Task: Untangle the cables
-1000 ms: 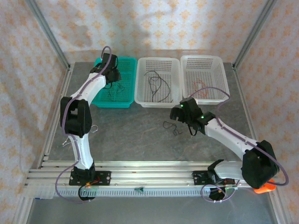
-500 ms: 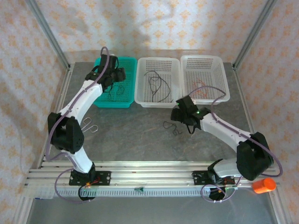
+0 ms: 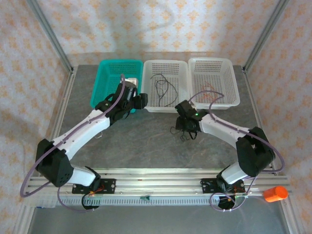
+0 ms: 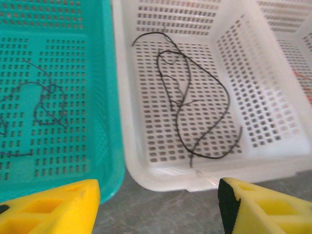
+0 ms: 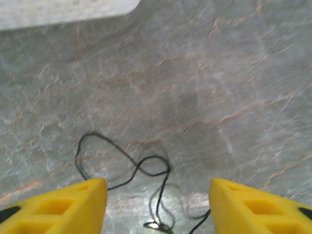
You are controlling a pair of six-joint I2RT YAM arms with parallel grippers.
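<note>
The black cable crosses itself in slack loops, so my right gripper needs to pinch the cable's small coil (image 5: 159,225) and lift it for my left gripper to help stretch.
A loose black cable (image 3: 177,131) lies tangled on the grey table, in front of the middle basket. My right gripper (image 3: 188,126) hovers just above it, and the cable (image 5: 146,168) shows between the open yellow fingers (image 5: 73,207) without touching them. My left gripper (image 3: 138,101) is open with nothing in it, high over the table at the gap between the teal and middle baskets. Another black cable (image 4: 195,107) lies looped in the middle white basket (image 4: 126,122). A dark cable (image 4: 46,105) lies in the teal basket (image 4: 105,97). An orange-red cable (image 3: 209,92) rests in the right white basket (image 3: 213,61).
The three baskets stand side by side along the back of the table. An orange object (image 3: 273,193) sits by the rail at the near right. Metal frame posts (image 3: 48,34) rise at the back corners.
My left arm swung out of the teal basket, right and nearer, and its jaws opened wider. My right gripper slid left over the table cable while its jaws narrowed.
</note>
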